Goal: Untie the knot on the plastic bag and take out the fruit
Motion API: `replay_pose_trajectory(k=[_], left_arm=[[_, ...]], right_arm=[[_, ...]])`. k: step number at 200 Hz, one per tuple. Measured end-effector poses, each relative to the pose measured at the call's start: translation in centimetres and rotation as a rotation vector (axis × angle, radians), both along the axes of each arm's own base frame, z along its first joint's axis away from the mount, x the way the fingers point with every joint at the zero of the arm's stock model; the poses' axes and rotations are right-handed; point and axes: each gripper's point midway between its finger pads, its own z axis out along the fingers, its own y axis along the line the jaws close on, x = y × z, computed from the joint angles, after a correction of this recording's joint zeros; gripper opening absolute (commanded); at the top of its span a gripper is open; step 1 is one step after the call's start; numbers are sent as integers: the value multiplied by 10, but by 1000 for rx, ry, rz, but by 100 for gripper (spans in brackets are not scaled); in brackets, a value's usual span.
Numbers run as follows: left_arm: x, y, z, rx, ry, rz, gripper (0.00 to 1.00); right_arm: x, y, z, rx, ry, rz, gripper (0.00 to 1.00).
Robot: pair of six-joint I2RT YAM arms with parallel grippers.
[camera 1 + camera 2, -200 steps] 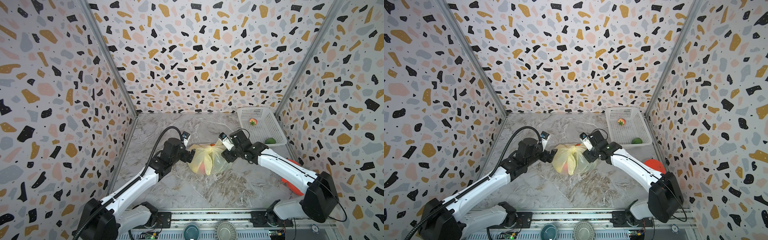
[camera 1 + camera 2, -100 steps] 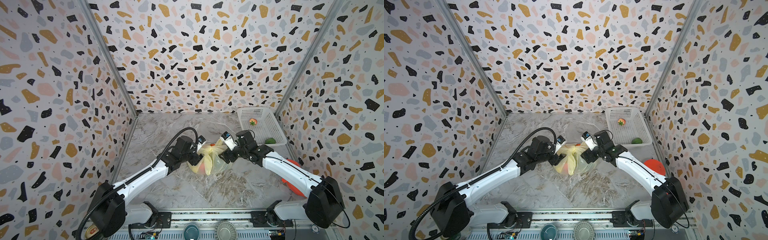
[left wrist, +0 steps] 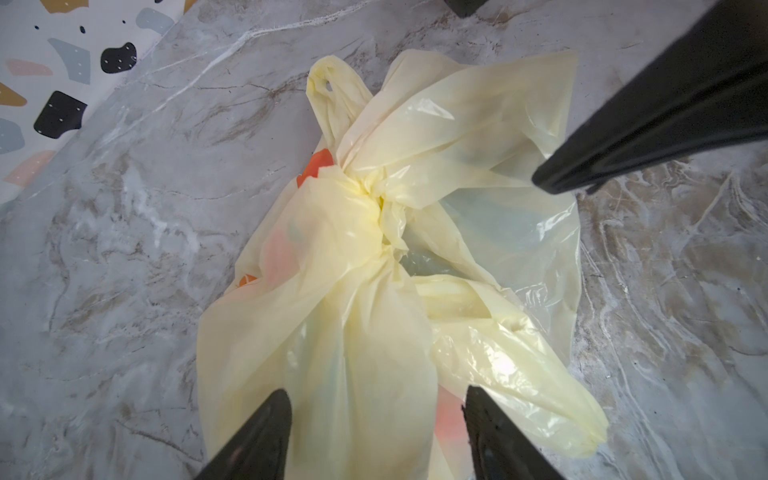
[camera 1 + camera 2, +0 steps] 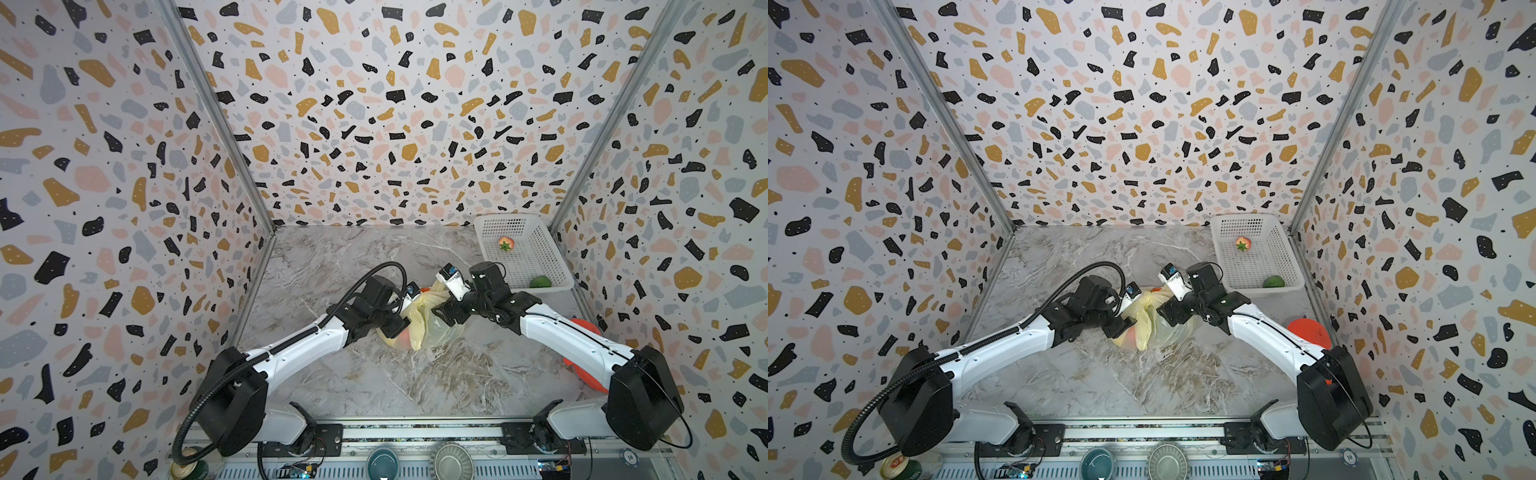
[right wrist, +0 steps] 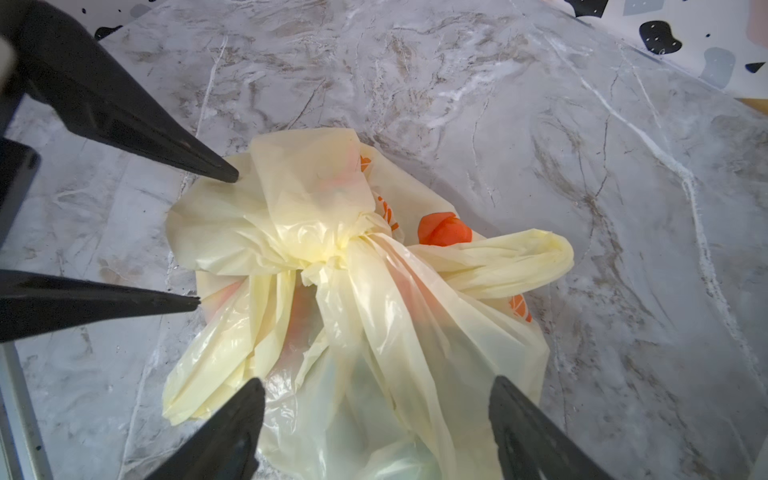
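The knot cinches the bag's folds tight, so my right gripper needs to take the gathered film [image 5: 396,344] beside the knot and draw it away from my left gripper.
The pale yellow plastic bag [image 4: 428,328] [image 4: 1158,328] lies on the marble table between my two grippers. Its knot [image 3: 376,199] [image 5: 332,249] is still tied, and the handle loops splay out from it. Pinkish fruit [image 3: 276,253] [image 4: 1130,336] shows dimly through the film. My left gripper [image 3: 376,397] [image 4: 395,328] is open, its jaws astride a gathered fold of the bag on the side nearest it. My right gripper [image 5: 376,384] [image 4: 446,313] is open too, standing wide over the bag's opposite side. Neither one grips the knot.
A white perforated basket [image 4: 536,266] [image 4: 1266,257] stands at the back right, holding a reddish fruit [image 4: 505,243] and a green fruit [image 4: 540,281]. An orange-red object [image 4: 582,328] lies behind the right arm. Patterned walls close in three sides.
My left arm has moved right onto the bag, and its jaws have narrowed around the plastic. The right gripper stays at the bag, barely shifted.
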Motion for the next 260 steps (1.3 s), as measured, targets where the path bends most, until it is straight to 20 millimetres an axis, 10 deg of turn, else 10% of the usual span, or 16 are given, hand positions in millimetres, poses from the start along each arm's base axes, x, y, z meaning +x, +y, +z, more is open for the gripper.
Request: replay_pose_trajectory(k=[133, 200, 260], left_arm=[[14, -2, 4, 0, -58, 39, 3], [16, -4, 5, -13, -70, 43, 0], [10, 16, 10, -43, -107, 131, 0]], right_arm=[[13, 12, -32, 3, 4, 17, 54], [18, 18, -29, 31, -16, 26, 0], [13, 12, -28, 30, -17, 10, 0]])
